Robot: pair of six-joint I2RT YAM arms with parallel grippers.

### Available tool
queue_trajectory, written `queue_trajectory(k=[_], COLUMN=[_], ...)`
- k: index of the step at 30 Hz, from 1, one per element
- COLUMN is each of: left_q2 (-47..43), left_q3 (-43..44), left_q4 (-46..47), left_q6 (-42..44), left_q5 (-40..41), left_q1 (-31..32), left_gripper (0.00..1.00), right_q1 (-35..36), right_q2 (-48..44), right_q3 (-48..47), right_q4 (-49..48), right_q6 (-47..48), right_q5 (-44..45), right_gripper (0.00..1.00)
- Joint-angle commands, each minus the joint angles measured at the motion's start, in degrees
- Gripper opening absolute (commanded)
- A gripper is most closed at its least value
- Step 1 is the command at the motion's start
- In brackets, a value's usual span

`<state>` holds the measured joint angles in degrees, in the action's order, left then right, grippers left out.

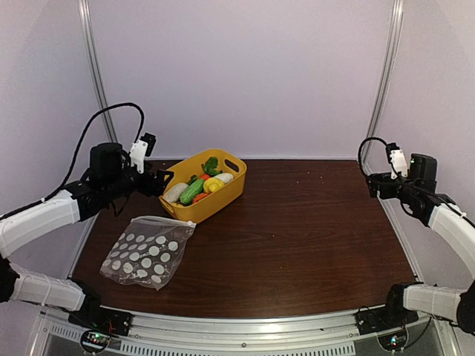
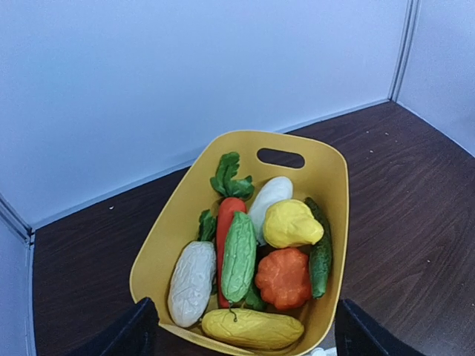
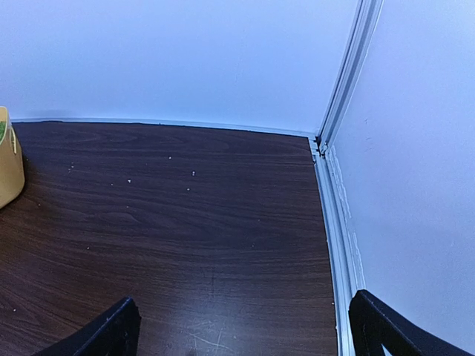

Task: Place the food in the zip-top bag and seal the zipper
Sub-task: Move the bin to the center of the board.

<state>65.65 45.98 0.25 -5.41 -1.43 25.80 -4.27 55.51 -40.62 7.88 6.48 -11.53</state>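
Observation:
My left gripper is to grab the yellow basket's long rim (image 1: pixel 176 175) (image 2: pixel 156 242) next, on the side nearest the leafy greens and red carrot, to move the basket.
The food lies in a yellow basket (image 1: pixel 223 200). In the left wrist view the basket (image 2: pixel 335 178) holds a light green cucumber (image 2: pixel 238 256), a white radish (image 2: pixel 192 282), a yellow squash (image 2: pixel 291 222), an orange pumpkin (image 2: pixel 283 277), a red carrot (image 2: pixel 227 215), a long yellow piece (image 2: pixel 252 328) and leafy greens (image 2: pixel 228 174). The dotted clear zip-top bag (image 1: pixel 146 252) lies flat in front of the basket, its pale zipper (image 1: pixel 165 220) along its far edge. My left gripper (image 1: pixel 159 182) (image 2: pixel 245 345) is open and empty, just above the basket's near end. My right gripper (image 1: pixel 371 185) (image 3: pixel 245 341) is open and empty over bare table at the far right.
The brown table (image 1: pixel 297 230) ends at white walls with a metal frame rail (image 3: pixel 334 215) along the right side. The basket's edge (image 3: pixel 7 163) shows at the left of the right wrist view. A black cable (image 1: pixel 111 115) loops above my left arm.

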Motion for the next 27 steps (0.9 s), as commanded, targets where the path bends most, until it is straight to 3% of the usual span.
queue_trajectory(k=[1,6,12,17,22,27], left_q2=[4.3,13.1,24.6,33.3,38.6,45.5], left_q3=[7.4,19.5,32.4,40.0,44.4,51.9], left_q4=[-4.7,-13.6,-23.5,-28.2,-28.1,-31.9], left_q6=[2.3,0.8,-2.1,-1.4,-1.9,-0.4], left_q5=[-1.4,6.1,17.1,24.7,22.5,18.2], left_q1=[5.3,11.0,11.1,10.0,6.3,0.9], left_gripper=[0.83,0.81,0.81,0.88,0.97,0.98], right_q1=[-0.4,-0.5,-0.4,-0.3,-0.3,0.2], right_q2=[-0.9,0.2,-0.3,-0.5,0.8,1.6], right_q3=[0.8,1.1,1.7,1.4,1.4,1.2], right_q4=[-0.4,2.1,3.6,4.4,4.9,4.9], right_q6=[0.8,7.4,9.4,9.8,9.9,10.9], right_q5=[-2.8,-11.4,-17.4,-17.8,-18.6,-18.4], right_gripper=[1.00,1.00,1.00,1.00,1.00,1.00])
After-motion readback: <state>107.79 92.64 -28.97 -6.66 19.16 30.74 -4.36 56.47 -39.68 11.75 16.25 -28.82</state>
